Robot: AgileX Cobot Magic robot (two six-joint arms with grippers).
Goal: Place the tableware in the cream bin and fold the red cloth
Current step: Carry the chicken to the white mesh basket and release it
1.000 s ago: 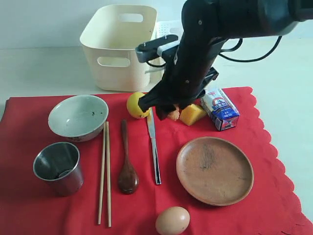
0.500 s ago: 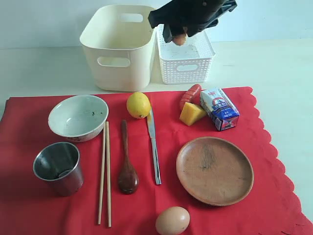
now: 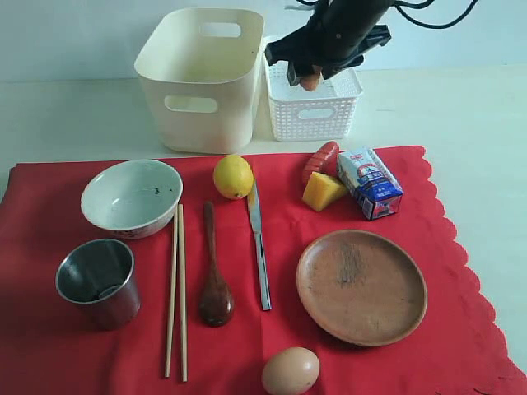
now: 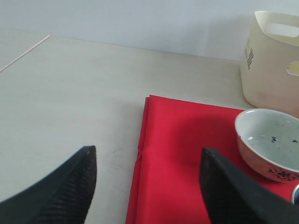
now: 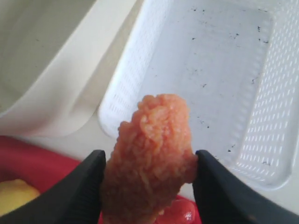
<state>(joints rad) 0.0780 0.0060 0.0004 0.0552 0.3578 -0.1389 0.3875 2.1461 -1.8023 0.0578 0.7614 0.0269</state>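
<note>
Next, I set the orange fried food piece down with my right gripper on the white lattice basket's bottom, around its middle (image 3: 304, 108) (image 5: 194, 78).
The red cloth (image 3: 49, 354) lies flat, carrying the pale bowl (image 3: 132, 196), steel cup (image 3: 97, 281), chopsticks (image 3: 175, 288), dark spoon (image 3: 214, 284), knife (image 3: 259, 247) and brown plate (image 3: 361, 285). The cream bin (image 3: 202, 78) stands behind the cloth. My right gripper (image 3: 310, 78) hangs over the white lattice basket (image 3: 313, 115), shut on an orange fried food piece (image 5: 152, 149). My left gripper (image 4: 147, 154) is open with nothing between its fingers, above the cloth's (image 4: 187, 154) left edge near the bowl (image 4: 268, 142). It does not show in the exterior view.
A lemon (image 3: 233, 176), a red sausage (image 3: 321, 158), a yellow wedge (image 3: 323, 192), a milk carton (image 3: 370, 183) and an egg (image 3: 290, 370) also lie on the cloth. Bare pale table surrounds the cloth.
My right gripper lifted the orange food piece off the cloth and carried it back over the white basket. It now sits slightly lower there. The left gripper has not moved.
</note>
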